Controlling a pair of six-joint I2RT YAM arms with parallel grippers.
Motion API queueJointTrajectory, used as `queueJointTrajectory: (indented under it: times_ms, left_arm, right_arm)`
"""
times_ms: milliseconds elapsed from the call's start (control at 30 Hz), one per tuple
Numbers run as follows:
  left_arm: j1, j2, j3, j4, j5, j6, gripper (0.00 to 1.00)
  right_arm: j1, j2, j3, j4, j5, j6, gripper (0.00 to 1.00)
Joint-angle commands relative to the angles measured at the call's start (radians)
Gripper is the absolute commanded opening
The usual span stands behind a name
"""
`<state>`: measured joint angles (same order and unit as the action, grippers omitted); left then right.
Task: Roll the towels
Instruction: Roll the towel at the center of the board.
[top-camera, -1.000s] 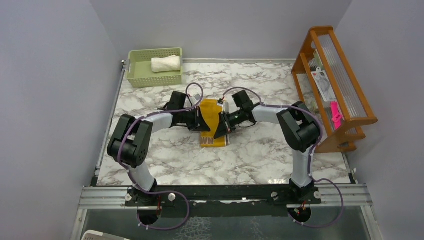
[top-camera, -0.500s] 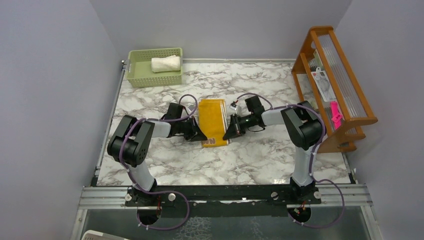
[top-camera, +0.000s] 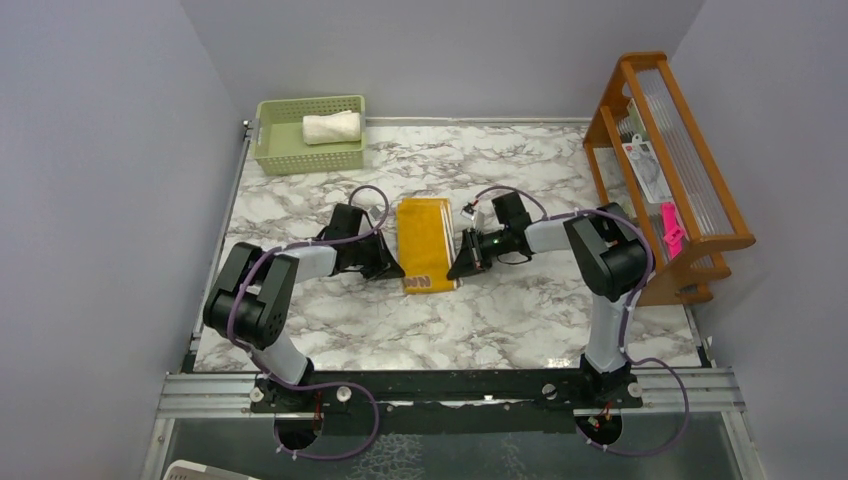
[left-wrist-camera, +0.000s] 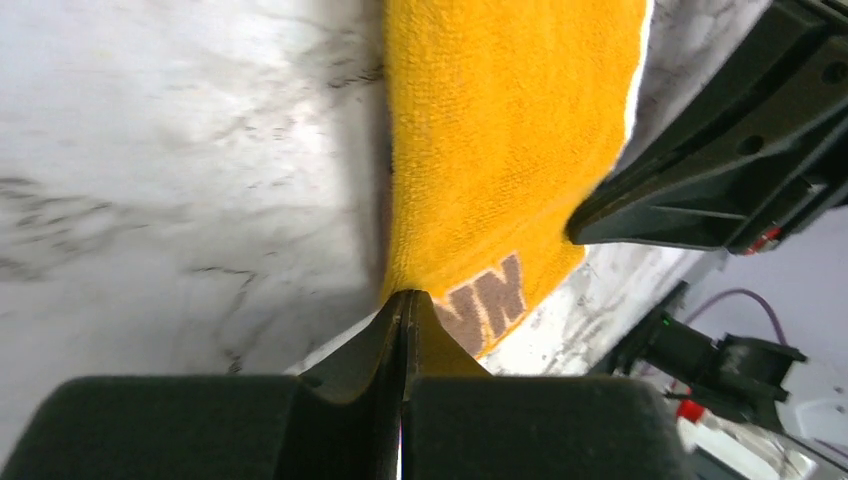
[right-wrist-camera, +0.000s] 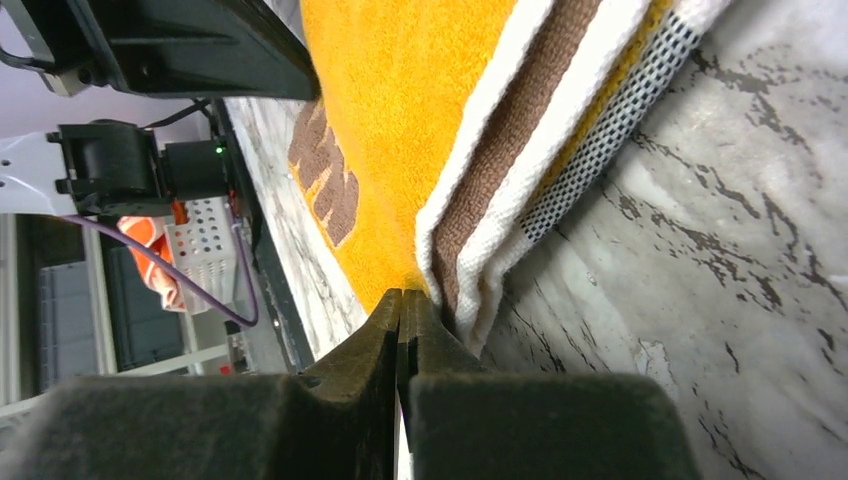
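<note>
My closed grippers meet the side edges of the yellow towel while its lettered end lies flat. So my right gripper will pinch that lettered end's middle (top-camera: 433, 289) and lift it.
The mustard-yellow towel (top-camera: 425, 243) lies flat and folded on the marble table (top-camera: 520, 310), its brown lettering at the near end. My left gripper (top-camera: 397, 272) is shut, its tips low at the towel's left edge near that end. My right gripper (top-camera: 453, 272) is shut at the towel's right edge, opposite. In the left wrist view the closed left gripper (left-wrist-camera: 405, 293) touches the yellow towel (left-wrist-camera: 500, 130) with no cloth between the fingers. The right gripper (right-wrist-camera: 400, 292) meets the striped edge of the towel (right-wrist-camera: 400, 100) the same way. The cream-white towel (top-camera: 331, 127) lies rolled in the green basket (top-camera: 280, 150).
The pale green basket stands at the table's back left corner. A wooden rack (top-camera: 665, 160) holding packets and a pink item lines the right side. Grey walls close in on the left and behind.
Both grippers have moved off the middle of the yellow towel outward to its left and right edges and slightly toward me. The towel now lies uncovered and flat.
</note>
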<state>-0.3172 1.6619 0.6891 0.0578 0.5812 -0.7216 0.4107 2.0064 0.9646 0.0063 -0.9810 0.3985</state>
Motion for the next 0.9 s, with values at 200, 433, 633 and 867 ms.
queueJointTrajectory:
  times_ms: [200, 433, 633, 867]
  left_arm:
    - [0.033, -0.079, 0.127, -0.241, -0.154, 0.105, 0.0]
    - [0.161, -0.097, 0.125, -0.257, -0.046, 0.157, 0.0]
    - [0.21, -0.115, 0.114, -0.259, -0.01, 0.172, 0.0]
    - [0.228, -0.122, 0.106, -0.262, 0.012, 0.184, 0.0]
  right_arm:
    - [0.207, -0.395, -0.072, 0.123, 0.605, -0.391, 0.45]
    - [0.311, -0.482, -0.289, 0.302, 0.473, -0.94, 0.49]
    - [0.326, -0.413, -0.243, 0.205, 0.478, -1.069, 0.46]
    - [0.384, -0.342, -0.191, 0.082, 0.599, -1.185, 0.45]
